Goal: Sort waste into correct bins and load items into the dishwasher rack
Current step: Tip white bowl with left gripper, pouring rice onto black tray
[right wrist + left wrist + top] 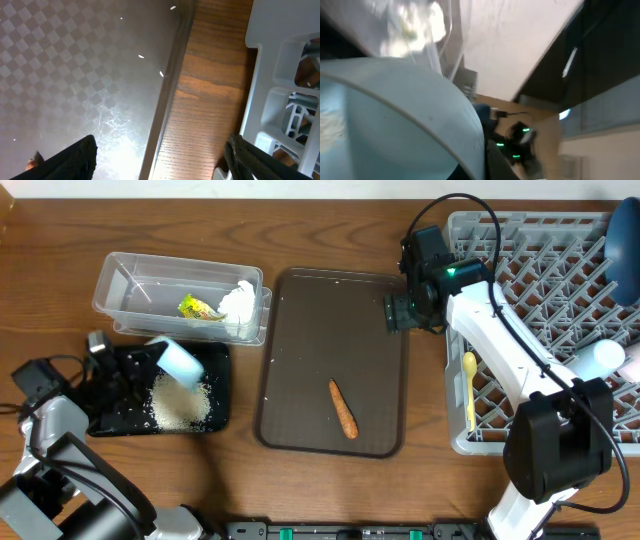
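Next, I release the pale blue bowl from my left gripper onto the brown serving tray (353, 330), setting it just beyond the piece of carrot.
My left gripper (140, 368) is shut on the rim of the pale blue bowl (181, 364), which is tipped over the black tray (215, 352). Loose rice (180, 404) lies piled in that tray. The bowl fills the lower left of the left wrist view (395, 115). The clear tub (125, 280) holds the white tissue (240, 302) and the yellow-green wrapper (198, 307). The carrot piece (343, 408) lies on the brown serving tray (300, 340). My right gripper (403, 311) is open and empty over that tray's right edge (162, 160). The grey rack (530, 270) holds the dark blue plate (625, 235), yellow spoon (470, 385), blue cup (598, 358) and pink cup (633, 360).
A strip of bare wooden table (210, 100) lies between the brown tray's rim (167, 90) and the rack's wall (260, 75). Cables run from the right arm over the rack's near corner. A few rice grains dot the brown tray.
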Controlling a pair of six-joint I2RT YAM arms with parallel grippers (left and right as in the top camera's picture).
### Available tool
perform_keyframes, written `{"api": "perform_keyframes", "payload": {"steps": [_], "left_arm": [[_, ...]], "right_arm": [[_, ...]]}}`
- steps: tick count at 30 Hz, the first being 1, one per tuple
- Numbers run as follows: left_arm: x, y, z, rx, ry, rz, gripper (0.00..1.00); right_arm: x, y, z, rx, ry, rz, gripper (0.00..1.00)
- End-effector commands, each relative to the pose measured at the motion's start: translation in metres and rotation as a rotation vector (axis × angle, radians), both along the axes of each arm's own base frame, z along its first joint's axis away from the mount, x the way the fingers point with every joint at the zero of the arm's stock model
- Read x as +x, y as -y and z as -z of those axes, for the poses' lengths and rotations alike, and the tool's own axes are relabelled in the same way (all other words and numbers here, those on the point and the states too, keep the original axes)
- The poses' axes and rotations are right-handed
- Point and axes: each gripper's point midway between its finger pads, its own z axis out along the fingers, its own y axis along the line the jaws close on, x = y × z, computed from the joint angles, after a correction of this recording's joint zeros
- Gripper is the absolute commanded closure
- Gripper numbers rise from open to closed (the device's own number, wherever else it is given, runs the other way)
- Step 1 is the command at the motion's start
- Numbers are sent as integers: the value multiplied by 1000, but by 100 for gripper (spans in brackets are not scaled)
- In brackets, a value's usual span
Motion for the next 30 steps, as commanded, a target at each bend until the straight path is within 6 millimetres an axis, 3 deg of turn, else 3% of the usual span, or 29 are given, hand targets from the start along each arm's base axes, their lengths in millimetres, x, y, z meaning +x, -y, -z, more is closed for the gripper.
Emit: {"api": "perform_keyframes", "payload": {"steps": [1,5,8,10,14,17,19,22,26,30], "left_arm": [[-1,1,-14,201,282,46,94],[-1,1,-16,271,359,56,94],[2,-4,-1,255,214,26,94],[-1,1,-17,240,338,54,94],[1,-1,-8,270,290,44,94],[-1,2,-17,256,349,57,94],[2,-3,-5,266,258,36,94],[0,1,-18,228,322,52,94],[4,-5,-2,225,183,18,94],[3,-5,-3,226,178,17,94]], "right_arm": [[1,4,4,-19,-7,-7,19],[0,4,5,-20,-10,-7,19],[0,4,4,-19,-9,-7,19],[1,3,4,-18,-6,-7,19],[0,4,4,-19,-8,-7,19],[0,4,4,-19,-9,-7,19],[0,4,4,-19,-10,-7,19],[0,4,5,-19,-9,-7,19],[0,4,5,-19,-9,-7,18],[1,3,4,-18,-6,-7,18]]}}
